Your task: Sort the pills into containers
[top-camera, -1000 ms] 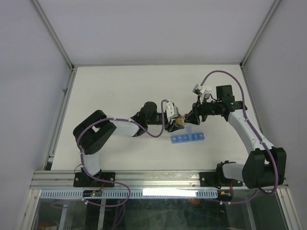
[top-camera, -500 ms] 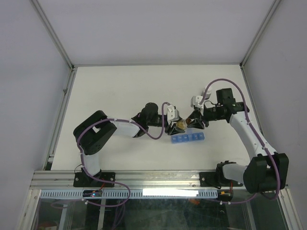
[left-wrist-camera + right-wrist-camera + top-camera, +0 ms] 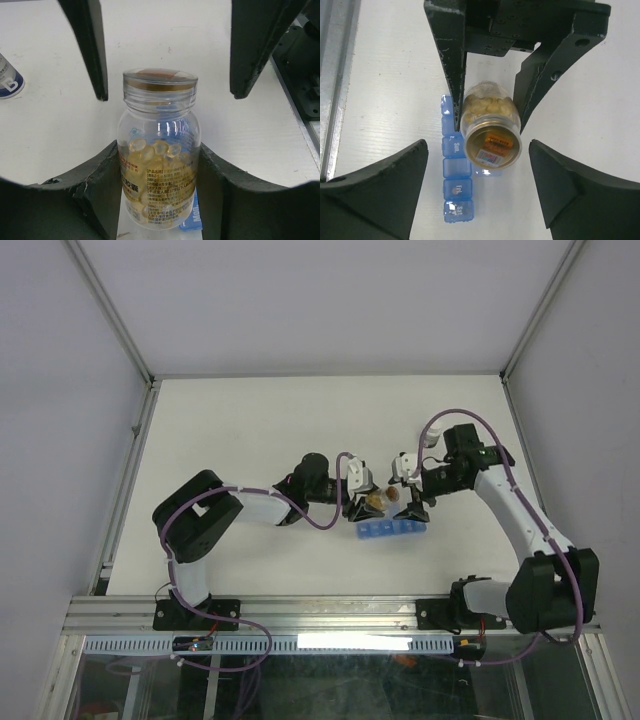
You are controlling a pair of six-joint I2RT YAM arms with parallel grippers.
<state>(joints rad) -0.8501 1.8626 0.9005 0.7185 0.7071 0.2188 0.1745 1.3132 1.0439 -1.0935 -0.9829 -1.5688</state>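
A gold-rimmed cap closes the neck of the pill bottle. My right gripper will turn back, grip the cap (image 3: 492, 147) and twist it off before the pills get sorted.
My left gripper (image 3: 159, 165) is shut on a clear pill bottle (image 3: 159, 150) whose lower half is full of pale amber pills (image 3: 152, 147). The bottle (image 3: 378, 500) is held level just above the blue pill organizer (image 3: 390, 531). Its threaded neck points at my right gripper (image 3: 408, 502). That gripper (image 3: 476, 145) is open, one finger on each side of the bottle's gold-rimmed end (image 3: 492, 145), touching nothing. The organizer (image 3: 456, 170) lies under the bottle; one middle compartment has its lid flipped open. A small tan spot (image 3: 454, 190) shows in the "Fri." compartment.
A small white-capped bottle with a dark band (image 3: 7, 80) stands on the table at the left edge of the left wrist view. The metal rail (image 3: 335, 75) of the near table edge runs beside the organizer.
My right gripper has shifted only a little at the bottle's neck, and its jaws now stand wide. The left gripper and bottle have barely shifted.
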